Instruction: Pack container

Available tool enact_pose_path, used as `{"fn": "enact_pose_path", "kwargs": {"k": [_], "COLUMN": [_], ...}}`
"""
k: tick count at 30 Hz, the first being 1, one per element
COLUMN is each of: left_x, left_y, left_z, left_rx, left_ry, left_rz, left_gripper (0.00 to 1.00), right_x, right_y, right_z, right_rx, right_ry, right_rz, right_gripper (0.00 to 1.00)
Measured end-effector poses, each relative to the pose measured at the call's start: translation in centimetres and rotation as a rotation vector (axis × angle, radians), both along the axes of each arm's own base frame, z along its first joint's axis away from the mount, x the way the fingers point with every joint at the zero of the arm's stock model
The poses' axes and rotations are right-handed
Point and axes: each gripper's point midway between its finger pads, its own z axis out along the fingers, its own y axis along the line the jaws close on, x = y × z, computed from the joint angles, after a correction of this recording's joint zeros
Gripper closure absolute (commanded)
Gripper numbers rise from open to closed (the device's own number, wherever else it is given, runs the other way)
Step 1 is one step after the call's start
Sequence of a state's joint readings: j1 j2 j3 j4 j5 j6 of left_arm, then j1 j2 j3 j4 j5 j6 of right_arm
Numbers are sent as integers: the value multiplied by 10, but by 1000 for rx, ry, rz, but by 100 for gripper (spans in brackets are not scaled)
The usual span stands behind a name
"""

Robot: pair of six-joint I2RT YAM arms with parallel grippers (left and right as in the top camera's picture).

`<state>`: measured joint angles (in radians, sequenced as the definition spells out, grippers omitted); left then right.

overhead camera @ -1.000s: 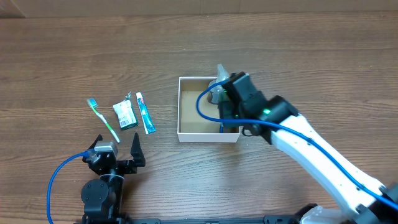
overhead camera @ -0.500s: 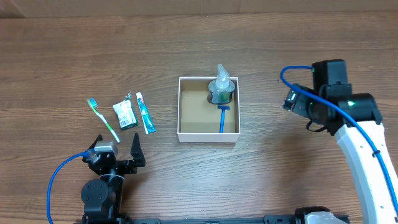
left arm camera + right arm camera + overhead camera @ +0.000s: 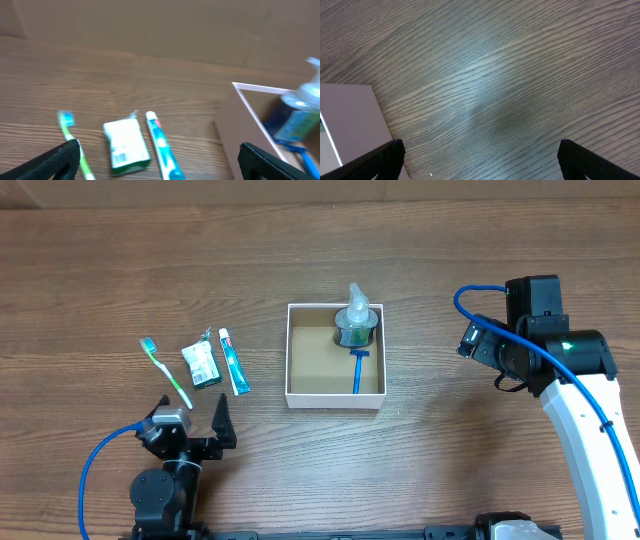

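Next, my left gripper grabs the middle of the green packet (image 3: pixel 202 365) (image 3: pixel 125 143), which is between the toothbrush and the toothpaste tube.
The container (image 3: pixel 334 400), a shallow white box with a brown inside, sits mid-table. It holds a clear pump bottle (image 3: pixel 355 322) in its far right corner and a blue razor (image 3: pixel 358 370). My right gripper (image 3: pixel 472 340) is open and empty over bare table to the right of the box. Its wrist view (image 3: pixel 480 161) shows the box corner (image 3: pixel 347 120). My left gripper (image 3: pixel 190 422) is open and empty at the front left. Its wrist view (image 3: pixel 160 161) faces a green toothbrush (image 3: pixel 70 137), a green packet (image 3: pixel 125 144), a toothpaste tube (image 3: pixel 162 146) and the container (image 3: pixel 235 135).
The toothbrush (image 3: pixel 165 372), packet (image 3: pixel 201 364) and toothpaste tube (image 3: pixel 233 361) lie side by side on the wooden table left of the box, just beyond my left gripper. A brown wall runs along the table's far edge.
My right arm has drawn back from over the box to the right, leaving the bottle and razor inside. In the last half second it barely moved. The left arm has not moved.
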<state>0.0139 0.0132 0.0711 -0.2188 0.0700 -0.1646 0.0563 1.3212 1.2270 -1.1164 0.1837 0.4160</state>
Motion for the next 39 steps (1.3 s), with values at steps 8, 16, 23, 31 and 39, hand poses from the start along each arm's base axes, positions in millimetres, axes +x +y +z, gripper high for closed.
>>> {"fn": "enact_pose_path", "kwargs": {"k": [8,16,23,31,39], "left_x": [-17,-36,-74,-29,25], "left_y": [-66,-90,-82,-32,-13], "left_z": [5,35,161,150,101], "left_rx": [-254,-386,-333,-215,-159], "left_ry": [41,57,-37,515,781], "left_rz": [-364,-513,-469,-112,-7], "left_gripper": [0,0,0,0,0], "right_x": [0,0,0,0,0], "right_y": [0,0,0,0,0], "right_z": [0,0,0,0,0], "right_rx": [0,0,0,0,0], "right_ry": [0,0,0,0,1], "right_rz": [-1,-1,-2,-1,-1], "right_gripper": [0,0,0,0,0]}}
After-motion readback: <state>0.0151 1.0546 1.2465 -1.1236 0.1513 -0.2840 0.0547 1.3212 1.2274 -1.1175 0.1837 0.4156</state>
